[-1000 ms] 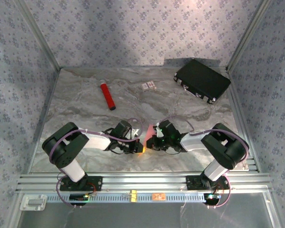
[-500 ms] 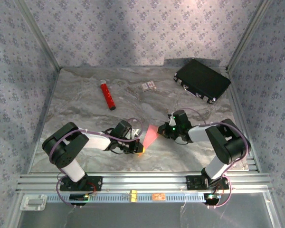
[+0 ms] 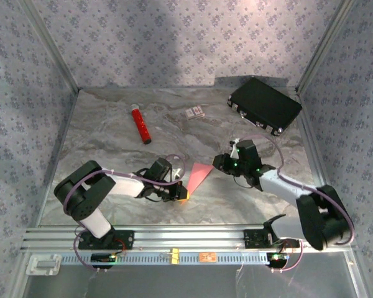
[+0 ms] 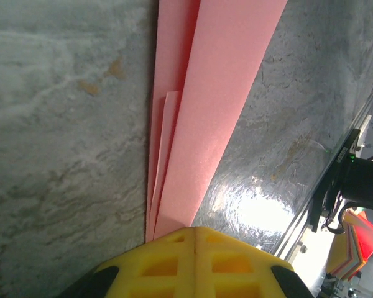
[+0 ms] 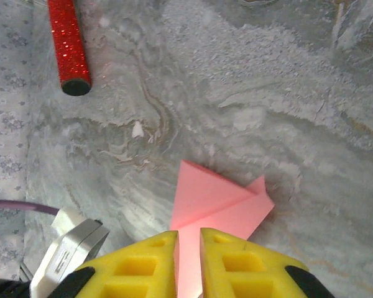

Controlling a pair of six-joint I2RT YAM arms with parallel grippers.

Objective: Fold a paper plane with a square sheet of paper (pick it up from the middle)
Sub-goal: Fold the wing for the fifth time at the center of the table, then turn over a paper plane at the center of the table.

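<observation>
I am only pressing down on the paper plane's narrow near end with my closed left gripper, so I should open it and grab the layered folds closer to the middle [image 3: 195, 180] before lifting.
The paper plane [image 3: 199, 176] is a folded pink-red dart lying low over the marble table [image 3: 112, 155], between the two grippers. My left gripper [image 3: 181, 194] is shut on its narrow near end. In the left wrist view the yellow fingers [image 4: 236, 261] meet on the layered folds of the plane [image 4: 217, 93]. My right gripper [image 3: 219, 162] sits at the wide far end. In the right wrist view it [image 5: 188, 239] is open by a narrow gap, and the plane [image 5: 217, 205] with its spread flap shows through and beyond that gap.
A glossy red cylinder [image 3: 140, 126] [image 5: 68, 43] lies at the back left. A small printed card [image 3: 195, 112] is at the back centre and a black case [image 3: 265, 104] in the back right corner. The aluminium rail [image 3: 186, 236] borders the near edge.
My right gripper has drawn back to the right and away from the left one, its arm swinging outward. More of the pink paper now shows, spread wider. The left gripper has kept still.
</observation>
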